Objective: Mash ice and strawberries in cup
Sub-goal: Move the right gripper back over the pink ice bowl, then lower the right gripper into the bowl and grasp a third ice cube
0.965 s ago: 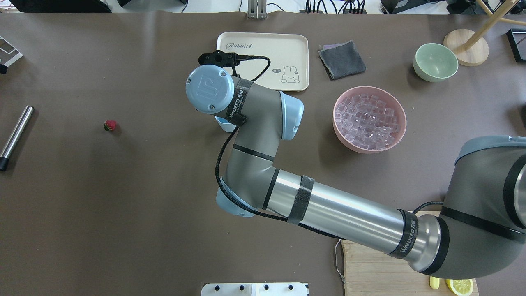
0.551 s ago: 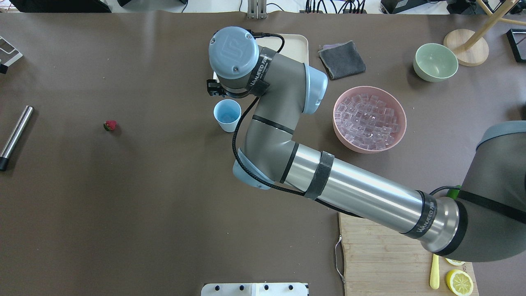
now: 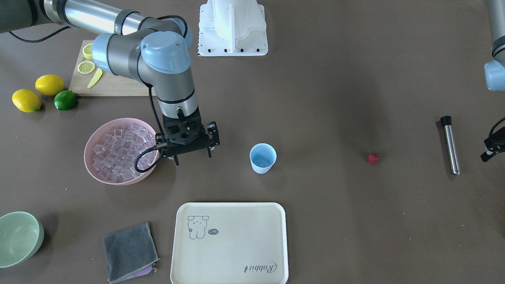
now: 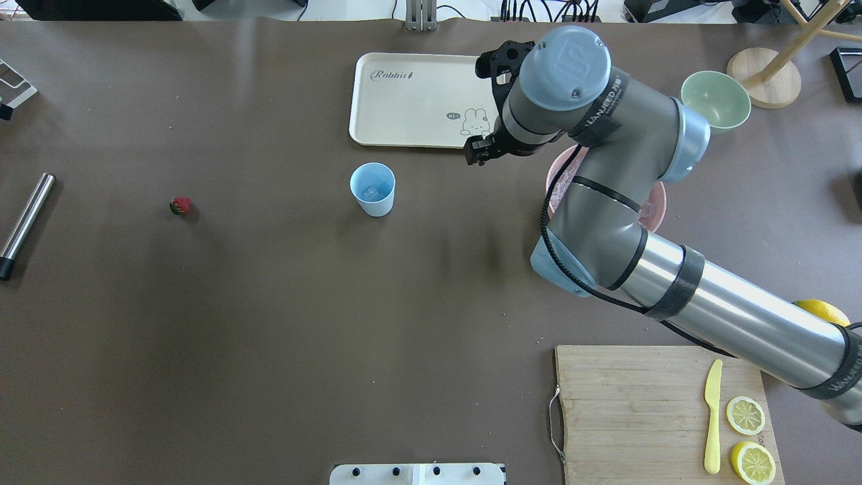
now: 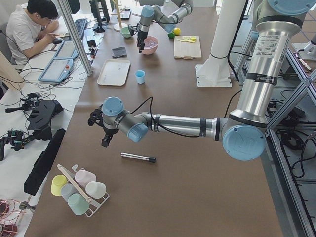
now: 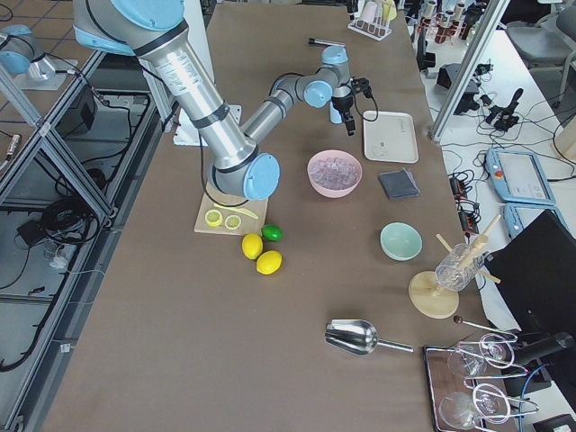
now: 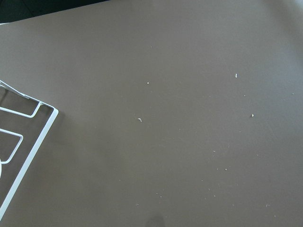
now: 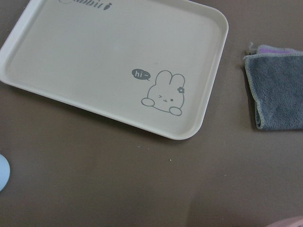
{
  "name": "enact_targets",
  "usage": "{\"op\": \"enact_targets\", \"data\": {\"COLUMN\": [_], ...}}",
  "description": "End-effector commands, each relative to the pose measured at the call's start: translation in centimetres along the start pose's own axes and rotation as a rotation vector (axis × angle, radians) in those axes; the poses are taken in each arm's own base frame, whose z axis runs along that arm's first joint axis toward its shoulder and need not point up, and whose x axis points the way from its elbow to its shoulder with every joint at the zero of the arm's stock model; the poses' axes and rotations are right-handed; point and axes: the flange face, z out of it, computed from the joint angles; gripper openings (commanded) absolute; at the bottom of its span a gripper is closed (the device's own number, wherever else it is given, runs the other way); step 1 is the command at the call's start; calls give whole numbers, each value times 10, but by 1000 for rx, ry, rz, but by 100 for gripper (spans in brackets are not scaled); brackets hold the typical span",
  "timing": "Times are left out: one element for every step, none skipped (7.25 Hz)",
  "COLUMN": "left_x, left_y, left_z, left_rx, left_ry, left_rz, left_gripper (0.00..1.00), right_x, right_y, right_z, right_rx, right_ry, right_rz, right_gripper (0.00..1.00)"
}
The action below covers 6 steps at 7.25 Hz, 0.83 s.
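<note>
I should next grab an ice cube with my right gripper from the side of the pink bowl (image 3: 138,149) nearest the light-blue cup.
The light-blue cup (image 4: 372,189) stands upright mid-table, with one clear ice cube in its bottom. Many more ice cubes (image 3: 118,152) fill the pink bowl (image 3: 91,165). The strawberry (image 4: 180,205) lies alone on the table, far from the cup (image 3: 262,158). My right gripper (image 3: 192,157) hangs open and empty beside the bowl's rim, between the bowl and the cup. Only a black part of my left gripper (image 3: 490,149) shows, near the steel muddler (image 3: 449,144), and I cannot tell how its jaws stand.
A cream rabbit tray (image 4: 404,101) and a grey cloth (image 3: 130,252) lie beyond the cup. A pale green bowl (image 4: 714,101) sits far right. A cutting board (image 4: 640,417) carries a yellow knife and lemon slices. Lemons and a lime (image 3: 65,100) lie beside it.
My right arm has swung from above the cup to the right, toward the pink bowl. The cup is uncovered now and an ice cube shows inside it.
</note>
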Motion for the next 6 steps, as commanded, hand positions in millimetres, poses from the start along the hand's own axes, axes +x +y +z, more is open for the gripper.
{"op": "enact_targets", "data": {"left_x": [-1, 0, 1, 2, 2, 2], "left_y": [1, 2, 1, 1, 0, 0], "left_z": [0, 0, -1, -1, -2, -2], "left_rx": [8, 12, 15, 14, 17, 17], "left_ry": [3, 4, 5, 5, 5, 5], "left_rz": [8, 11, 14, 15, 15, 15], "left_gripper": [97, 97, 97, 97, 97, 97], "right_x": [76, 99, 120, 135, 129, 122], "right_y": [34, 43, 57, 72, 73, 73], "right_z": [6, 14, 25, 32, 35, 34], "right_rx": [-59, -69, -62, -37, -37, -35], "right_ry": [8, 26, 25, 5, 1, -5], "right_rz": [-116, -148, -152, -163, -160, -149], "right_gripper": [87, 88, 87, 87, 87, 87]}}
